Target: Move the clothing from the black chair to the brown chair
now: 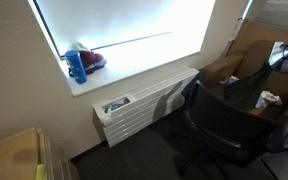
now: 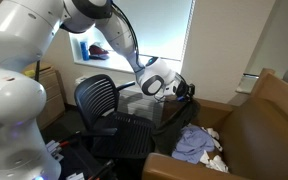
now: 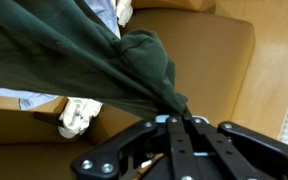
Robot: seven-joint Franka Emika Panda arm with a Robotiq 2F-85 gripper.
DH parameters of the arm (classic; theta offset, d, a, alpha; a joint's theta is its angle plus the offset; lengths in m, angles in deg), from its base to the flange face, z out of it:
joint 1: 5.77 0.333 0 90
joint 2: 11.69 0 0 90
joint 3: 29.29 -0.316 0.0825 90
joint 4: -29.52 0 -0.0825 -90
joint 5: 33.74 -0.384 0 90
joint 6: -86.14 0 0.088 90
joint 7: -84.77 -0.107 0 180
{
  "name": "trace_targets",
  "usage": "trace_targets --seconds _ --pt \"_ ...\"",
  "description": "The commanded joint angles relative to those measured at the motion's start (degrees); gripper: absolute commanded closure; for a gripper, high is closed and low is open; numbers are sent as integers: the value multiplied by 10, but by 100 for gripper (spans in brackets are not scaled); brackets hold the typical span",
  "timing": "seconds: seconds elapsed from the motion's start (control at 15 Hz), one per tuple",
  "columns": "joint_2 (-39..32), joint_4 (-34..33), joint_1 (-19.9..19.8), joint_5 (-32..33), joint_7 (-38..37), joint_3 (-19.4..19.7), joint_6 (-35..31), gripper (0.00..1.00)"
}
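The robot's gripper will release the dark green garment onto the brown chair's seat (image 1: 271, 102), next to the light blue clothes.
In the wrist view my gripper (image 3: 174, 124) is shut on a dark green garment (image 3: 74, 50) that hangs from the fingertips over the brown chair (image 3: 219, 60). In an exterior view the gripper (image 2: 184, 91) holds the dark garment (image 2: 173, 108) in the air between the black mesh chair (image 2: 109, 105) and the brown chair (image 2: 269, 115). A pile of light blue and white clothes (image 2: 199, 146) lies on the brown chair's seat; part of it shows in the wrist view (image 3: 77, 116). The black chair (image 1: 224, 128) also shows in an exterior view.
A white radiator (image 1: 144, 102) stands under a bright window sill with a blue bottle (image 1: 77, 65) and a red object on it. A wooden surface (image 1: 14, 155) is at the lower left. The robot's white arm (image 2: 24, 70) fills the left side.
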Motion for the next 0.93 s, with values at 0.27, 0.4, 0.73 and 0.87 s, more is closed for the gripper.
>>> trace_targets --seconds 0.27,0.4,0.73,0.87 --pt "-15 -15 9 -56 29 -3 5 99" --pt "-60 -57 17 -99 -43 41 25 99" --pt "-140 -155 -43 -156 -114 119 83 99" --pt "-184 -185 -61 -177 -156 168 119 99"
